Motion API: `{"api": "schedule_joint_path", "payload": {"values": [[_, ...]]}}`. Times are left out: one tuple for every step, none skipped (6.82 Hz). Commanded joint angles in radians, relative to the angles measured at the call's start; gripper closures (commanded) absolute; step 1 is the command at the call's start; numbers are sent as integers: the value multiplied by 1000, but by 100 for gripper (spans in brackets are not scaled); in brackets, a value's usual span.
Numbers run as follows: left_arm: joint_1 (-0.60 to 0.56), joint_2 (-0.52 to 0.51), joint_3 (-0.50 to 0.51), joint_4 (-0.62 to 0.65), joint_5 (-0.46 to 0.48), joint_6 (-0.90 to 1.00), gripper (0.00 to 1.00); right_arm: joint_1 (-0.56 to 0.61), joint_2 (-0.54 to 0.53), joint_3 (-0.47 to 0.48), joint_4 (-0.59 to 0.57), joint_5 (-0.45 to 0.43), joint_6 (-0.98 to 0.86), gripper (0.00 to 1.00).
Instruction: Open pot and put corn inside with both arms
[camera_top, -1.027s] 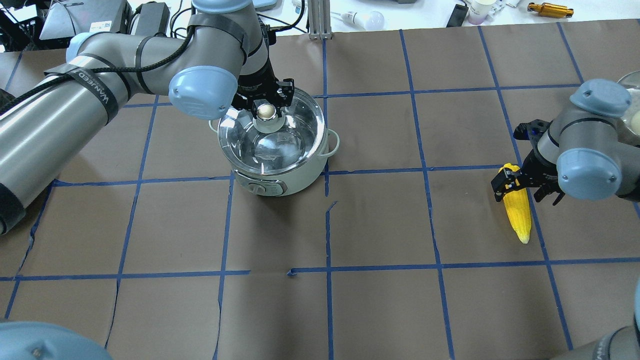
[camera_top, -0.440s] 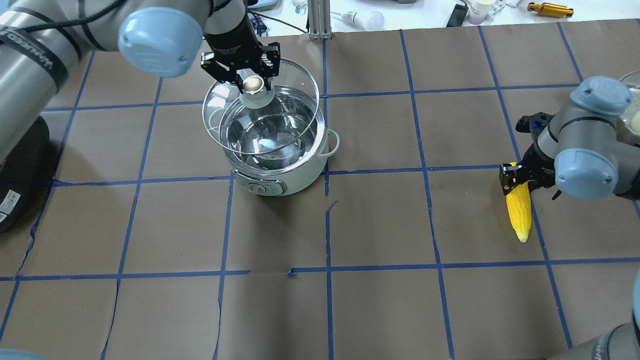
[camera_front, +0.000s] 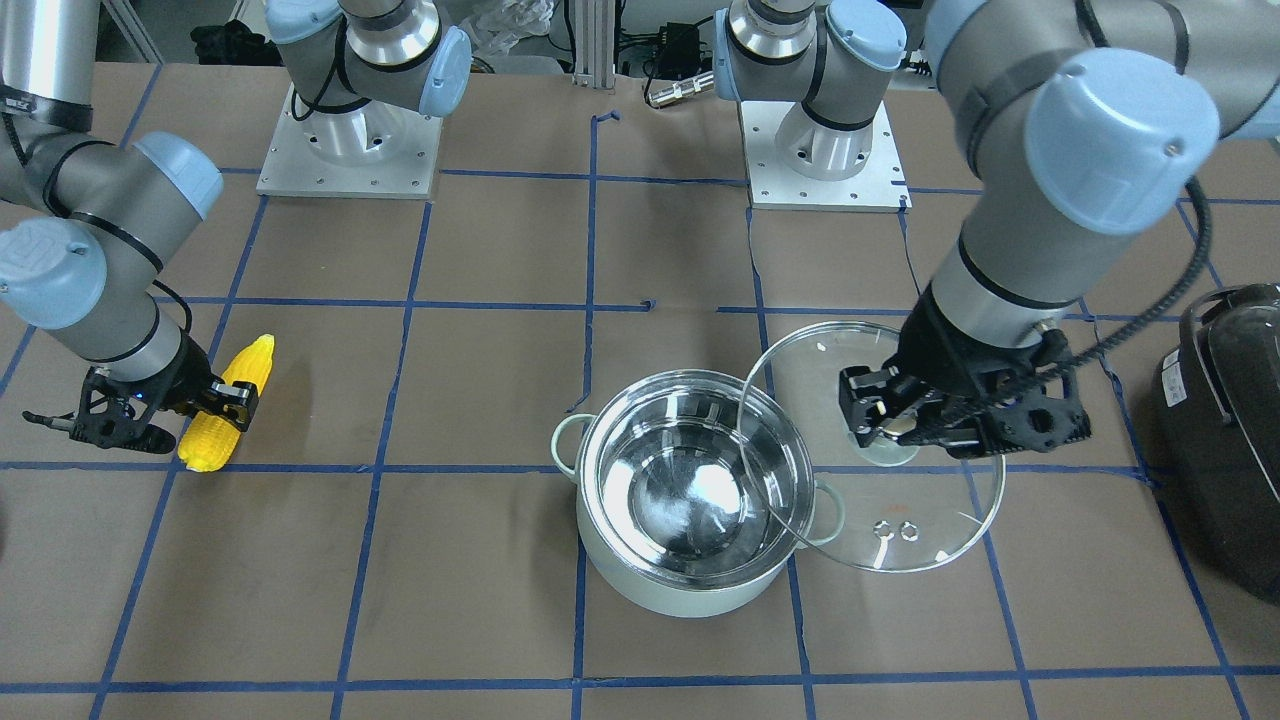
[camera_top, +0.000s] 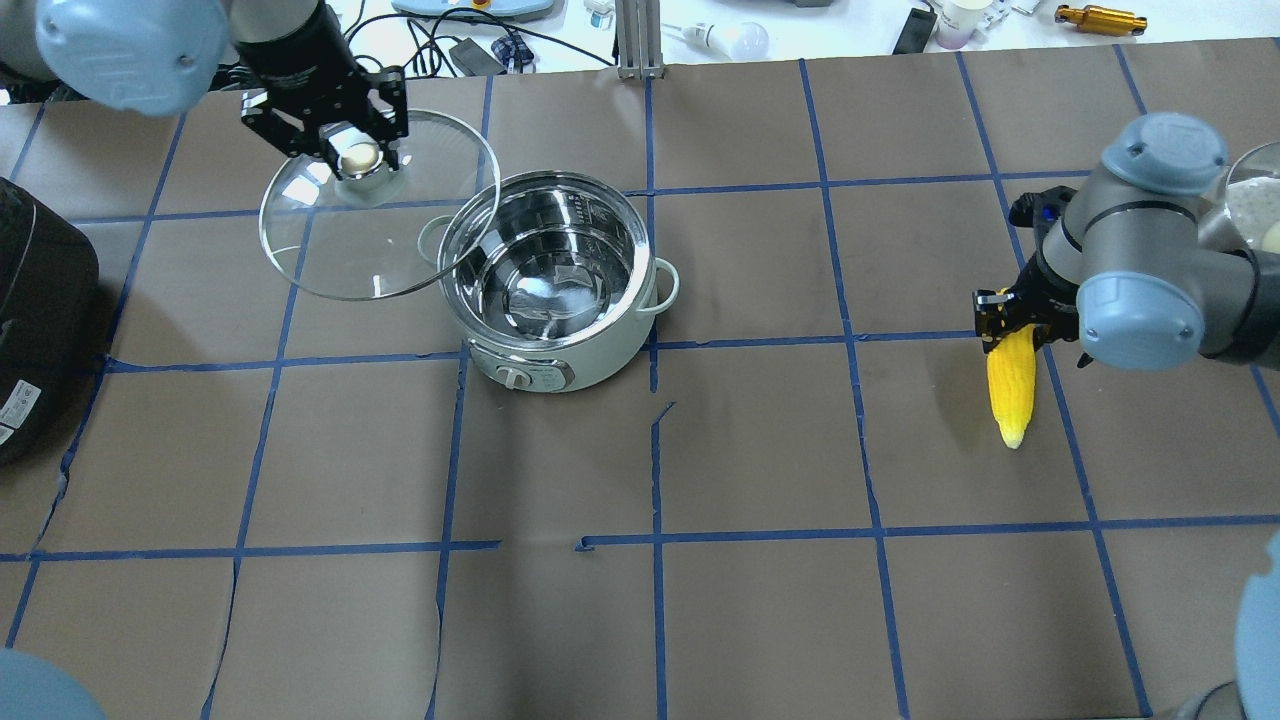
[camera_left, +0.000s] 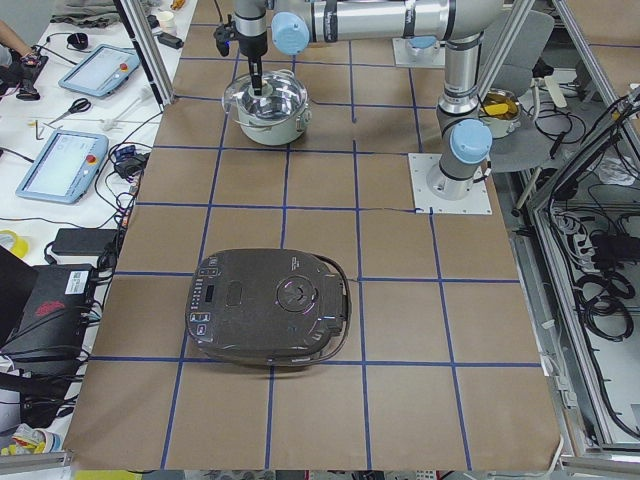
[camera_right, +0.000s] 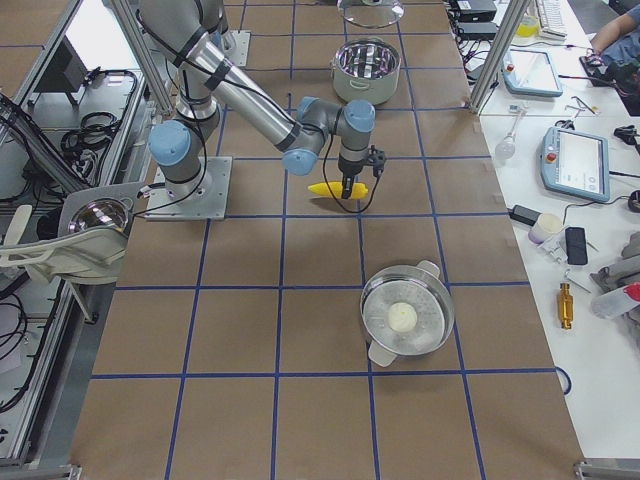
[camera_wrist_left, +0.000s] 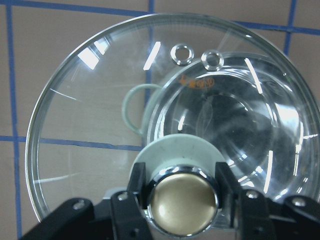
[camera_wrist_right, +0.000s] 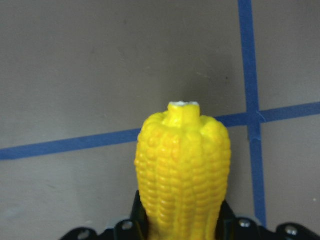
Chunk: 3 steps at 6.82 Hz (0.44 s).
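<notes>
Next, I lay the yellow corn across the shiny steel bottom of the mint-green pot (camera_front: 680, 494) with my right gripper. The corn is now held around its middle.
The mint-green pot (camera_top: 530, 372) stands open at the table's middle, its steel inside (camera_front: 690, 500) bare. My left gripper (camera_top: 355, 160) is shut on the brass knob (camera_wrist_left: 184, 197) of the glass lid (camera_top: 330, 260). It holds the lid in the air just left of the pot, with the lid's edge over the pot's rim. The front-facing view shows the left gripper (camera_front: 900, 425) and lid (camera_front: 930, 530) too. My right gripper (camera_top: 1005, 320) is shut around the middle of the yellow corn (camera_top: 1010, 385) at the far right. The corn also shows in the front-facing view (camera_front: 228, 405) and the right wrist view (camera_wrist_right: 182, 165).
A large black appliance (camera_top: 40, 320) sits at the left table edge, beyond the lid. A steel steamer pot (camera_right: 405, 315) with a white ball stands at the right end. Tools and cables lie on the white bench past the far edge.
My left gripper lifted the lid off the pot and carried it to the left. My right gripper closed on the corn and drew it a little up and toward the pot.
</notes>
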Motion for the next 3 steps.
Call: {"api": "schedule_joint_path", "payload": {"values": [[151,5,-177,206,10,132,90,239,-5,-227,174,-4,252,100],[231,-2,-266,309,0,213,90,340,7,-383,319,-1,380,100],[288,-19,-323,375,-11,273,90,455,53,-528,395,-7,452,100]]}}
